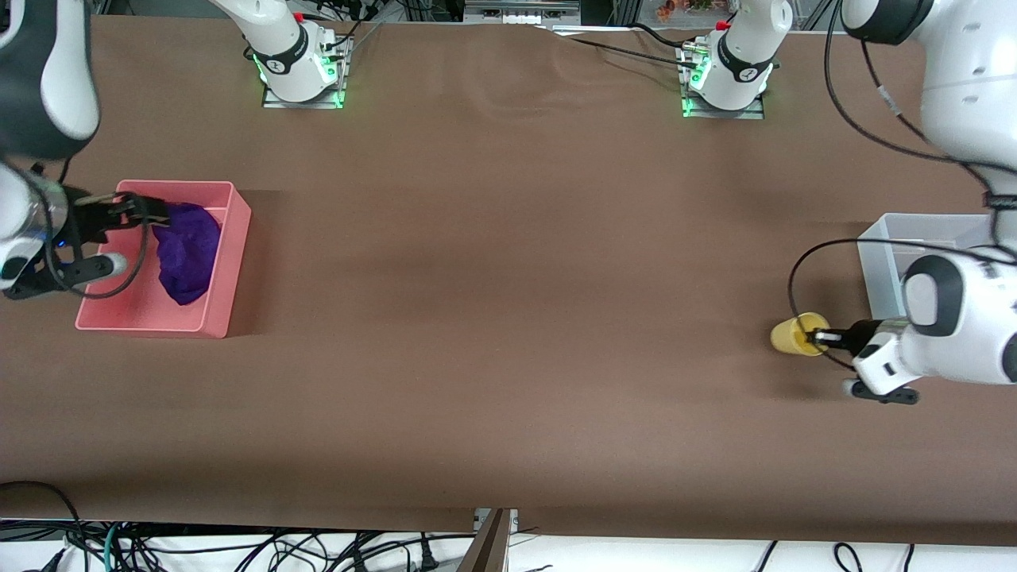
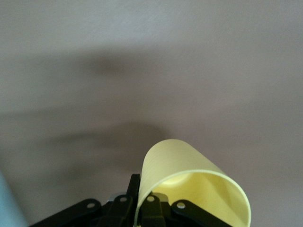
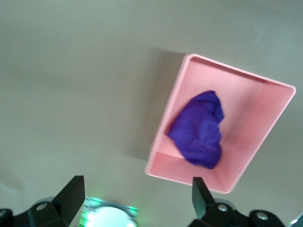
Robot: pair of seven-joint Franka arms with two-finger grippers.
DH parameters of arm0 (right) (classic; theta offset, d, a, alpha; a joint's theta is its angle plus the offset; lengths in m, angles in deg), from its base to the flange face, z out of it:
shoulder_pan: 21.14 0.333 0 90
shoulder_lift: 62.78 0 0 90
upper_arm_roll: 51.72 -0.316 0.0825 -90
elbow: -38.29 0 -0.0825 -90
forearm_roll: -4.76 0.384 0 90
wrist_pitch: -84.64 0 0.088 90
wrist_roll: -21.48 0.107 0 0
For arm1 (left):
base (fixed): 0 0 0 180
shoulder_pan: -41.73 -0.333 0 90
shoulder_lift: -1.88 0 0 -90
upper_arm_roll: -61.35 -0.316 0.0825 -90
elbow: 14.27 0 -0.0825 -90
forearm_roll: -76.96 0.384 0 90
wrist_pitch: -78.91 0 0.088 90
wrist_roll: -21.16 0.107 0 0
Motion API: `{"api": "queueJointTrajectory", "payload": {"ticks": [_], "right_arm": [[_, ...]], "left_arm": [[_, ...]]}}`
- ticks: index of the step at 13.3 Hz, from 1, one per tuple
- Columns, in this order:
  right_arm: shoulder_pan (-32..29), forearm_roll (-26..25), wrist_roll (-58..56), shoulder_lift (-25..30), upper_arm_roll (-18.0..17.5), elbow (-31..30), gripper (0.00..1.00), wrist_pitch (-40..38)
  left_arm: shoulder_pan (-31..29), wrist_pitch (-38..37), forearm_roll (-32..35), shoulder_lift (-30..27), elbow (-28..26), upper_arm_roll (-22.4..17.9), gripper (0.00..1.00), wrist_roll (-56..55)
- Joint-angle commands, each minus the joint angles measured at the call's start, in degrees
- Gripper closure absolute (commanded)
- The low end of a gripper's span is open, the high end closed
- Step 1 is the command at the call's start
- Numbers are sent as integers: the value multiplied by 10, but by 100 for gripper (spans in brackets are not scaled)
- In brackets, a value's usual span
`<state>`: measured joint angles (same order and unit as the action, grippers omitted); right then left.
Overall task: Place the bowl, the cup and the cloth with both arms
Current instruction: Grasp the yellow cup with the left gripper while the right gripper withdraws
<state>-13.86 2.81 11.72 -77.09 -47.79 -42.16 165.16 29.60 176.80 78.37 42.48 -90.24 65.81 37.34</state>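
Note:
My left gripper will let go of the yellow cup inside the clear white bin [image 1: 936,300]. It will do so near the middle of the clear white bin.
The yellow cup [image 1: 793,334] is tipped on its side, just above the table beside a clear white bin. My left gripper [image 1: 820,337] is shut on the cup's rim wall, one finger inside and one outside; the left wrist view shows the cup [image 2: 189,163] and the gripper [image 2: 142,191] pinching it. The purple cloth [image 1: 187,250] lies in a pink bin [image 1: 232,262]. My right gripper [image 1: 155,213] is open and empty, up over the bin beside the cloth. The right wrist view shows the gripper [image 3: 137,189], the cloth [image 3: 199,130] and the bin [image 3: 166,118]. The mint-green bowl is out of view.
The clear white bin [image 1: 880,266] stands at the left arm's end of the table, partly hidden by the left arm. The arm bases [image 1: 298,63] [image 1: 727,75] stand along the table's top edge. Brown table cover lies between the two bins.

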Motion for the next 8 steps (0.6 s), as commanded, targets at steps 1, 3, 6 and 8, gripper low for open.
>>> {"api": "queueJointTrajectory", "payload": {"ticks": [1,3,6,8], "right_arm": [[-9,-2,52,41,-26,6,0,-5],[-10,-3,52,83,-27,5,0,3],[-12,0,41,98,-23,-1,0,-10],[-23,-9,-22,97,-23,-4,0,-7]], "left_arm": [[-6,-61,95,-64,-7,-6,100,76],[-29,-56,182,-73,-7,-16,100,163],[-75,44,217,-62,-34,-17,100,286],[-128,116,207,-49,-40,-12,100,400]]}}
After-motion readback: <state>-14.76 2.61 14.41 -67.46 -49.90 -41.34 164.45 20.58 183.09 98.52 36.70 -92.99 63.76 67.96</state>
